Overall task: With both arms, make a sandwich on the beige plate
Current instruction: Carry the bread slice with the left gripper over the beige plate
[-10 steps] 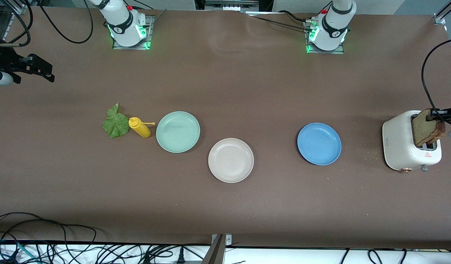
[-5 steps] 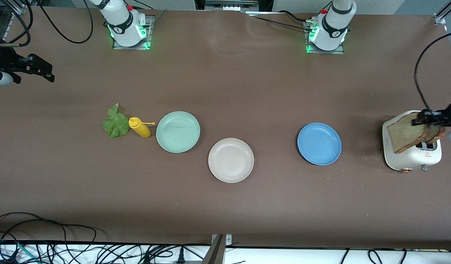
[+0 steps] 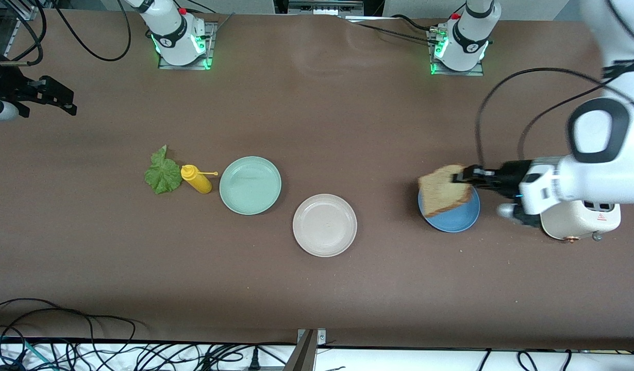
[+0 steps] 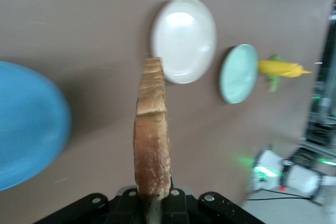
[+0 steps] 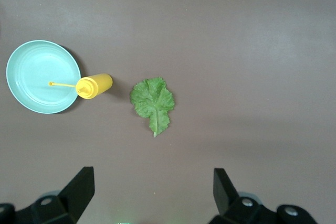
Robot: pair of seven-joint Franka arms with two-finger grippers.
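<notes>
I need to use my left gripper to set the bread slice down just off the beige plate's middle [image 3: 331, 230] [image 4: 179, 37], on the side toward the blue plate.
A tan, brown-crusted bread slice [image 3: 443, 191] hangs over the blue plate [image 3: 451, 219], with my left gripper [image 3: 464, 178] shut on its edge. In the left wrist view the slice [image 4: 152, 140] stands edge-on between the shut jaws of the left gripper [image 4: 154, 198]. The beige plate [image 3: 324, 225] lies bare at mid-table and also shows in the left wrist view [image 4: 184, 40]. A green lettuce leaf [image 3: 162, 176] lies flat toward the right arm's end. My right gripper [image 5: 153, 187] waits open and empty, high above the lettuce leaf [image 5: 153, 100]; the front view shows this gripper [image 3: 64, 103] at the table's edge.
A yellow mustard bottle [image 3: 196, 179] lies between the lettuce and a mint-green plate [image 3: 250, 185]. A white toaster [image 3: 580, 224] stands at the left arm's end, partly covered by the left arm. Cables trail along the table edge nearest the camera.
The left gripper has lifted the bread slice out of the toaster and carried it toward mid-table, to above the blue plate. The right arm has not moved.
</notes>
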